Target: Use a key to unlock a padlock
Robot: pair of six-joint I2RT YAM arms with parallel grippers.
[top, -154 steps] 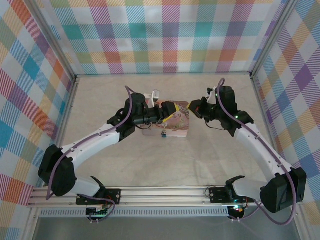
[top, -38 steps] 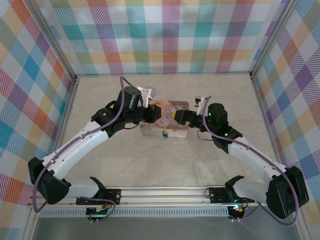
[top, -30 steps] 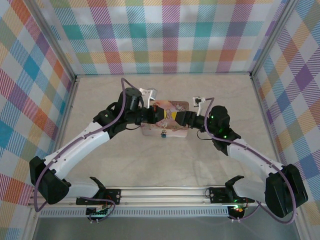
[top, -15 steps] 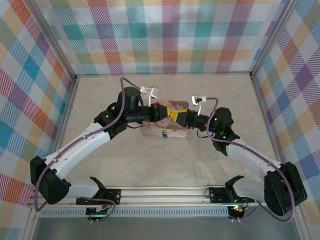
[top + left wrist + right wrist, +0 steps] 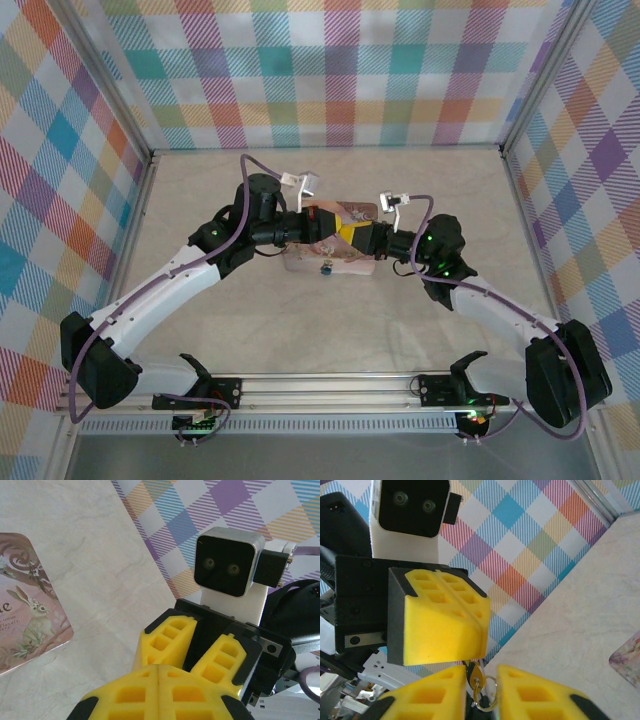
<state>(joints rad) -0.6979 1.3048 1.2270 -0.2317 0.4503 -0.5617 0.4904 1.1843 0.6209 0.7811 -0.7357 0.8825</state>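
The left gripper's closed fingers cover the key's blade, so next the right gripper takes the key's ring before the left gripper opens and grips the key (image 5: 474, 674) again.
My left gripper (image 5: 337, 224) is held above the pink picture board (image 5: 352, 262), shut on a brass key (image 5: 476, 672). The key's head and its ring (image 5: 489, 701) hang out of the left gripper's shut yellow fingers (image 5: 445, 625). My right gripper (image 5: 481, 700) faces it tip to tip and is open, one finger on each side of the key's head and ring. In the left wrist view my left gripper (image 5: 158, 676) is shut, with the right gripper's spread fingers (image 5: 167, 640) just beyond. A small dark and blue item (image 5: 326, 268), perhaps the padlock, lies at the board's near edge.
The pink board with a rabbit drawing (image 5: 25, 605) lies flat on the marble-patterned table (image 5: 330, 320). Plaid walls (image 5: 340, 70) enclose the back and both sides. The right wrist camera (image 5: 227, 562) sits close in front of my left gripper.
The right gripper has moved left until its open fingers bracket the key at the left gripper's tip. The left arm has barely moved in the last second.
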